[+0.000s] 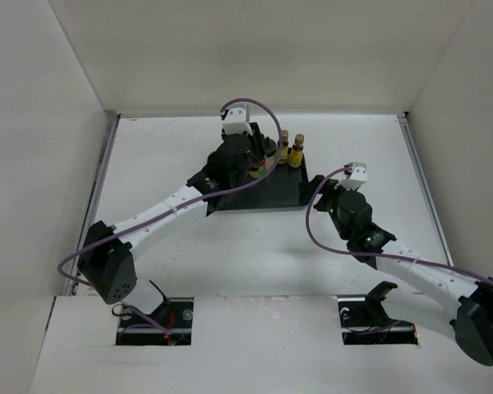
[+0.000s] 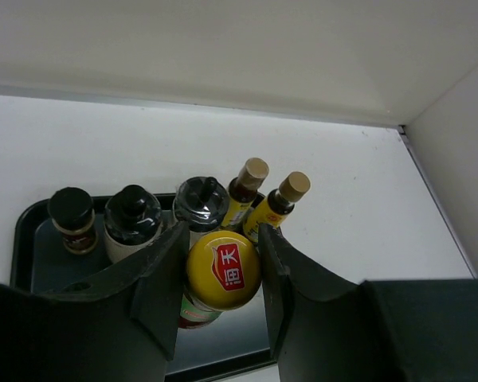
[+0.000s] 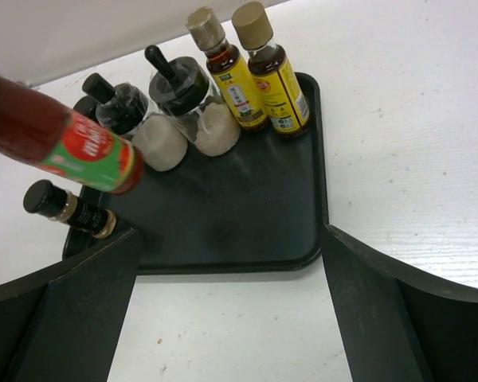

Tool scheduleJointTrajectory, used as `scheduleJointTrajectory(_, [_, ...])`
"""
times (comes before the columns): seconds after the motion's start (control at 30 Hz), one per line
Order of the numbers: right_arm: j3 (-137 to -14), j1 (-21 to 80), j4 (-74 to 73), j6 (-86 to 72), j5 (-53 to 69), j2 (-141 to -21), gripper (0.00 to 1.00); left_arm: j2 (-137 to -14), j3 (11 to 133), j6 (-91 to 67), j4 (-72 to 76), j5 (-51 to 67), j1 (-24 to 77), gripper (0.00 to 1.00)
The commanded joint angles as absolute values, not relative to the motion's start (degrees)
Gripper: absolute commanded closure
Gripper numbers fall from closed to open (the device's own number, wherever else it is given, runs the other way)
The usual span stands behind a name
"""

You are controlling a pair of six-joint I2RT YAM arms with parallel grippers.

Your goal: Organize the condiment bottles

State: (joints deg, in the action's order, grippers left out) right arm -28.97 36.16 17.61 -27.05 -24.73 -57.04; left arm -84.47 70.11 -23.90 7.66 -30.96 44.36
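The robot's left gripper should stand the red bottle on the black tray's near middle point(image 1: 258, 192) point(image 2: 179, 331), in front of the white bottles with black caps.
My left gripper point(image 2: 221, 278) is shut on the yellow cap of the red, green-labelled bottle point(image 2: 223, 269) and holds it tilted over the black tray point(image 2: 223, 344). The bottle also shows in the right wrist view point(image 3: 64, 135), its base well above the tray floor. Along the tray's far side stand two white black-capped bottles point(image 3: 143, 127) point(image 3: 195, 107) and two slim amber bottles point(image 3: 227, 72) point(image 3: 272, 68). Two short dark jars point(image 3: 68, 208) stand at the tray's left. My right gripper point(image 3: 231, 310) is open and empty, just off the tray's near right corner point(image 1: 304, 197).
White walls enclose the table on the left, back and right. The left arm point(image 1: 164, 209) reaches diagonally over the tray's left side. The tray's front right floor point(image 3: 239, 207) is bare.
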Motion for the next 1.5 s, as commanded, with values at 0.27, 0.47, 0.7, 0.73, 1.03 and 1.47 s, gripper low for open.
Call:
scheduleJointTrajectory(0.27, [-28.0,35.6,19.9,-28.2,-28.2,-53.0,0.00,-88.9,67.9,-24.0,24.3,-32.1,46.2,0.81])
scheduleJointTrajectory(0.47, [-28.1,35.8,19.9,-28.2,-28.0,-53.7,0.00,-91.8,64.3,-24.0,27.4,-33.7,46.2,0.80])
scheduleJointTrajectory(0.7, [-28.2,35.9,19.9,-28.2,-28.0,-54.0,0.00,-93.8,60.1,-24.0,31.5,-34.2,45.5,0.78])
scheduleJointTrajectory(0.73, [-28.2,35.9,19.9,-28.2,-28.0,-54.0,0.00,-93.9,59.4,-24.2,32.0,-34.2,45.5,0.75])
scheduleJointTrajectory(1.03, [-28.3,35.9,19.9,-28.2,-28.1,-54.5,0.00,-89.7,54.3,-24.3,34.4,-35.6,46.4,0.00])
scheduleJointTrajectory(1.47, [-28.7,35.6,19.6,-28.7,-28.7,-55.5,0.00,-51.8,35.5,-23.2,30.6,-40.9,40.9,0.00])
